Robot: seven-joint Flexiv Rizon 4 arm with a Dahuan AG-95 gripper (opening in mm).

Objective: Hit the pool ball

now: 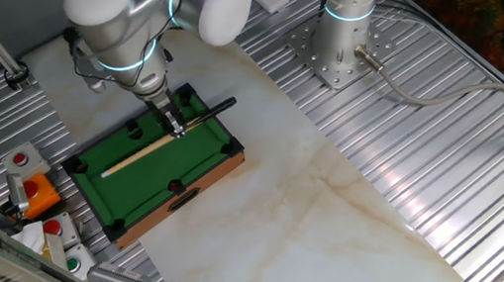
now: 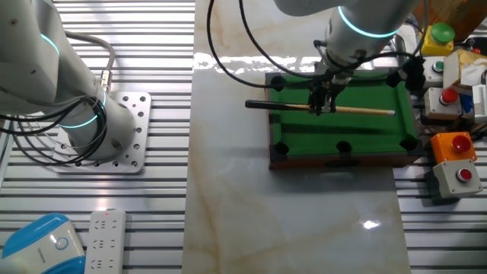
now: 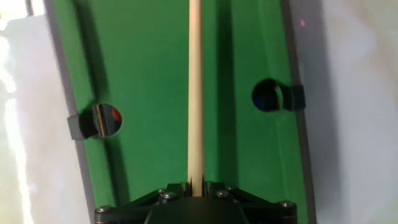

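Observation:
The robot's gripper will release the cue stick lengthwise on the green felt (image 1: 158, 149) (image 3: 200, 116) between the side pockets.
My gripper (image 1: 175, 127) is shut on a cue stick (image 1: 139, 154) with a pale wooden shaft and a black butt end. It holds the cue level over the miniature green pool table (image 1: 117, 191). In the other fixed view the gripper (image 2: 323, 108) grips the cue (image 2: 365, 111) near its middle. In the hand view the shaft (image 3: 195, 93) runs straight up from the gripper (image 3: 196, 185) along the felt. A dark blue shape (image 3: 265, 99) sits in the right side pocket; I cannot tell for sure that it is the pool ball. No ball shows on the open felt.
The left side pocket (image 3: 104, 119) holds a shiny reflection with a red spot. Button boxes (image 1: 31, 189) stand left of the pool table. My own arm's base (image 1: 347, 42) stands at the back right. Ribbed metal plates (image 1: 431, 134) flank the marble top.

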